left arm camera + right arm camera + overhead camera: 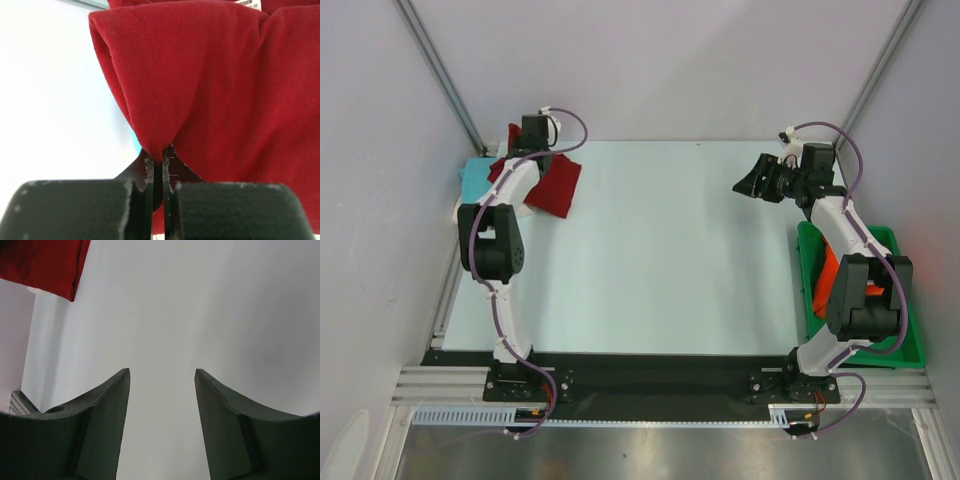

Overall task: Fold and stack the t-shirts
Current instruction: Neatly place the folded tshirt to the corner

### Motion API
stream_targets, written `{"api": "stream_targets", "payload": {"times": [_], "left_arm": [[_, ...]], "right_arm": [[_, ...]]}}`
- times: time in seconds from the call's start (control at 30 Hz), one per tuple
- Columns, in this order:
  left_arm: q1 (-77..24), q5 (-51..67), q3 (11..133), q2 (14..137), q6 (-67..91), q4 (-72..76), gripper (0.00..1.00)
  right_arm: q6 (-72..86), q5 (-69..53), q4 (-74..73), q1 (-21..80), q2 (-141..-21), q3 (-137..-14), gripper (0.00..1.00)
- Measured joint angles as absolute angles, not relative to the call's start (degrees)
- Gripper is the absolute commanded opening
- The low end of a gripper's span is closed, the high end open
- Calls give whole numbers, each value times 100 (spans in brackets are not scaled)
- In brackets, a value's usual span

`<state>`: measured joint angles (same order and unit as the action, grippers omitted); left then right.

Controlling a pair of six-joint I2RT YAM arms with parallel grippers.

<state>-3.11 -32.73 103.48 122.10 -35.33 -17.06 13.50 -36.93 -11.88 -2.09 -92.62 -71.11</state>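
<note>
I am going to lay the dark red t-shirt on top of the turquoise blue t-shirt [497,177] with my left gripper.
The dark red t-shirt [555,186] hangs folded at the far left of the table; it fills the left wrist view [225,85] and its corner shows in the right wrist view [45,262]. My left gripper [159,152] is shut on a pinched fold of it. The turquoise blue t-shirt [473,178] lies under it at the far left edge; a sliver shows in the left wrist view [135,142]. The bright orange t-shirt [826,272] lies in the green tray [895,240]. My right gripper [752,181] is open and empty above the far right of the table [161,374]. The cream white shirt is hardly visible.
The green tray stands at the right edge beside the right arm. Metal frame posts rise at the far corners [440,70]. A black strip and metal rail [650,375] run along the near edge.
</note>
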Motion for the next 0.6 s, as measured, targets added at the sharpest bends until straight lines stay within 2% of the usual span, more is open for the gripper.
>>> {"api": "stream_targets", "payload": {"times": [0.6], "left_arm": [[174,-3441,10038,12173,-4552,-239,1]], "right_arm": [[1352,-3664,-1120,-198,-9262,-7041,60]]}}
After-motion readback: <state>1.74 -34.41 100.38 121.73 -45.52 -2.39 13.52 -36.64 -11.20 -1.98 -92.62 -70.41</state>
